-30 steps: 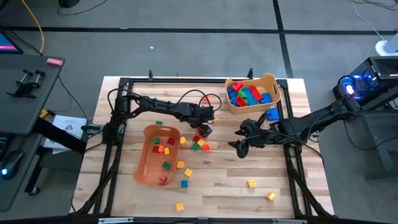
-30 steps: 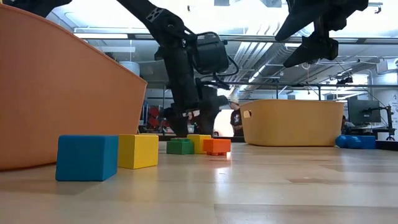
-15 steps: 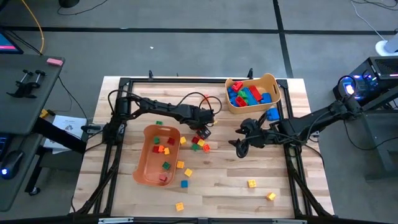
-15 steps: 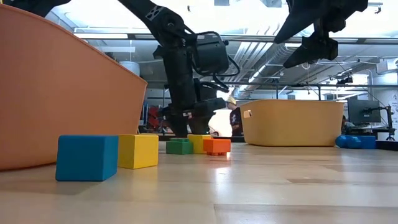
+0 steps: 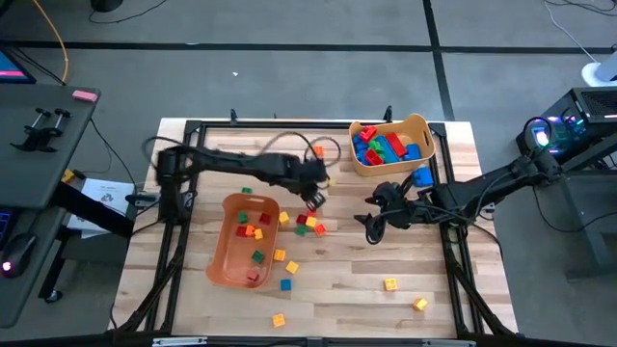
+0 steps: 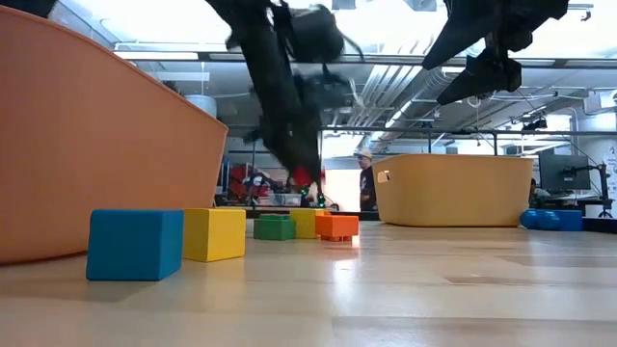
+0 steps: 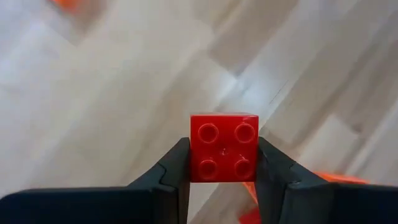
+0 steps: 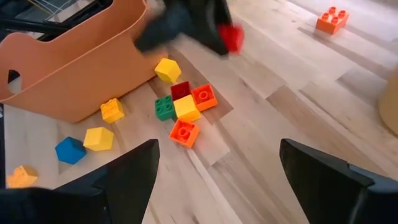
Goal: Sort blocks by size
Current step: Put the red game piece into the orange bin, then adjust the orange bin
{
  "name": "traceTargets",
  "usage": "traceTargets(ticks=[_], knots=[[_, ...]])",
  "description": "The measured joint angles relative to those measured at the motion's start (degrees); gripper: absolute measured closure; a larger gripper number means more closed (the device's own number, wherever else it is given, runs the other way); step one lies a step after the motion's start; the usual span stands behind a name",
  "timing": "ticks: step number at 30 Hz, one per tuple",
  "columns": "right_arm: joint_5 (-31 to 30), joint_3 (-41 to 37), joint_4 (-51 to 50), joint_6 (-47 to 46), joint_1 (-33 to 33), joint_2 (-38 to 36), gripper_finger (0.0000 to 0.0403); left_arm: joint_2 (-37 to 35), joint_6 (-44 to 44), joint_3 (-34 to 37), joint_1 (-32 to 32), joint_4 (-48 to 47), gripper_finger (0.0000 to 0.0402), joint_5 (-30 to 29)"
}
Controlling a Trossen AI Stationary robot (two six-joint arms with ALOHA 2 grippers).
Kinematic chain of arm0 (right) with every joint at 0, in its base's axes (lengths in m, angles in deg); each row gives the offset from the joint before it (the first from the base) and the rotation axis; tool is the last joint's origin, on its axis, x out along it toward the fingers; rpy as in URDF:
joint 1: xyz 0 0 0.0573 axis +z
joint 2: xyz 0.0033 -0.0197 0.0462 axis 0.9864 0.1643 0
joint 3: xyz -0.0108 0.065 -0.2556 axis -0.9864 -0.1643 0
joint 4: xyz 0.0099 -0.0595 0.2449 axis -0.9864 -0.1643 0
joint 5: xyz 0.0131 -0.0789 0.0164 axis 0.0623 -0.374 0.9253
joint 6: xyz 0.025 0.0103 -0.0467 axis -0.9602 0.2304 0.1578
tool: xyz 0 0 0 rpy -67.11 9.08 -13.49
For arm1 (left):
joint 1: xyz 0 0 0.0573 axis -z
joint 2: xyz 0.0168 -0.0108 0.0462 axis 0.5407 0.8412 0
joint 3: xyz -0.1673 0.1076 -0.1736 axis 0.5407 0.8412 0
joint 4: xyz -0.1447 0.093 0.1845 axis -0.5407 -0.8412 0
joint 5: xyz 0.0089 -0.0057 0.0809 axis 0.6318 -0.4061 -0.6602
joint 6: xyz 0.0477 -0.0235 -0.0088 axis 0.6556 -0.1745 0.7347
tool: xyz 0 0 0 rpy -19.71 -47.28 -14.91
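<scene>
My left gripper is going to let go of the small red block, now hanging above the table's middle, inside the orange bin (image 5: 242, 251), next to the nearer green block.
My left gripper (image 7: 224, 168) is shut on a small red block (image 7: 224, 146) and hangs above the table's middle (image 5: 310, 196), just beyond a cluster of small blocks (image 5: 309, 224) that lie flat on the wood. My right gripper (image 5: 371, 226) hovers open and empty to the right of that cluster, well above the table (image 6: 479, 72). More small blocks lie in the orange bin (image 5: 246, 241). Larger blocks fill the tan bin (image 5: 390, 145). My left gripper pinches the red block by two opposite side faces (image 7: 194, 155) between its two fingers (image 7: 177, 171). The fingers point down from above, and the block's studded top faces back along them. The block is lifted clear of the table (image 8: 231, 37).
Loose small blocks lie near the orange bin's mouth (image 5: 285, 268) and toward the near right (image 5: 390, 283), (image 5: 420, 304). A blue block (image 5: 421, 178) sits beside the tan bin. A black frame (image 5: 183, 193) runs round the table's edges.
My left gripper has shut on the red block at the cluster's far side and risen with it, so the block now hangs clear of the table. The other blocks in the cluster have stayed in place.
</scene>
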State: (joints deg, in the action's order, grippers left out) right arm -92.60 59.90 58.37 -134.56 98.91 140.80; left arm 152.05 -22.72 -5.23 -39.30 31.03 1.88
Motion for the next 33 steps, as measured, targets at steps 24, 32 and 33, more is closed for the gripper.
traceTargets(ticks=[24,32,33], knots=[[-2.69,0.02,-0.07,8.55,-0.02,0.00,0.0073,-23.73,-39.48,7.78,34.17,-30.90,0.0301,-12.42],[-2.07,0.02,-0.09,8.97,-0.02,0.00,0.0073,-23.68,-33.58,7.88,29.78,-30.16,0.0141,0.01],[-2.06,0.02,-0.07,8.92,-0.02,0.00,0.0073,-23.68,-31.44,7.20,28.80,-30.00,0.0128,0.44]])
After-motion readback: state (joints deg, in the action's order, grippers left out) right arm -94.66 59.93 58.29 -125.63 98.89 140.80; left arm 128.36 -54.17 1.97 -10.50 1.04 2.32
